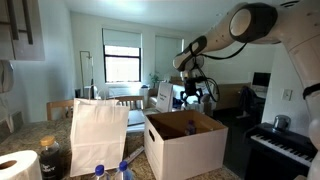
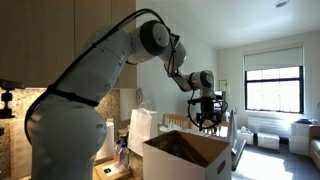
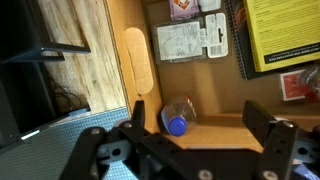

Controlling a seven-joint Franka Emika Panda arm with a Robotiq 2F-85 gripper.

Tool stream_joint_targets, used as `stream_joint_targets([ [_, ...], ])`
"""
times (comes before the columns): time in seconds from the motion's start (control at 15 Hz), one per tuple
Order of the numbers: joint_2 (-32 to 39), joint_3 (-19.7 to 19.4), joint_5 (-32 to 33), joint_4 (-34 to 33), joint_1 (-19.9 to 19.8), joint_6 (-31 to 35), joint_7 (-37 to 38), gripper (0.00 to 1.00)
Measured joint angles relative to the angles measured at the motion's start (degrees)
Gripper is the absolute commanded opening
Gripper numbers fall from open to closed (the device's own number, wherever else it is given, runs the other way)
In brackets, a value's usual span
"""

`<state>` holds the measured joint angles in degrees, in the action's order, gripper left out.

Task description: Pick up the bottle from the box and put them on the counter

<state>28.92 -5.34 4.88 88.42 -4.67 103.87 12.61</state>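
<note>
The blue cap [image 1: 190, 126] [image 3: 177, 126] of the clear bottle inside the white carton box is next for my gripper to go down to and close on.
The white carton box [image 1: 185, 145] with a brown inside stands on the speckled counter [image 1: 222, 175]; it also shows in the other exterior view [image 2: 190, 155]. In the wrist view one clear bottle with a blue cap [image 3: 178, 117] stands upright on the box's brown floor, by the wall. My gripper [image 3: 200, 125] is open and empty, its fingers either side of that bottle and well above it. In both exterior views the gripper [image 1: 193, 92] [image 2: 207, 115] hangs above the box. Two more blue-capped bottles [image 1: 112, 170] stand on the counter by the paper bag.
A white paper bag with handles [image 1: 98, 130] stands next to the box. A dark lidded jar [image 1: 50, 158] and a paper towel roll [image 1: 15, 165] are beside it. A piano keyboard [image 1: 285, 145] is past the counter's end. Printed papers [image 3: 190, 40] lie below.
</note>
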Motion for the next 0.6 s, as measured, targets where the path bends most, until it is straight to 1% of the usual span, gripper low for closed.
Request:
stream_joint_targets([
  [0.2, 6.31, -0.18, 0.32, -3.19, 0.06, -0.08, 0.0, 1.0],
  [0.6, 18.53, -0.89, 1.63, -13.19, 1.47, -0.12, 0.0, 1.0],
])
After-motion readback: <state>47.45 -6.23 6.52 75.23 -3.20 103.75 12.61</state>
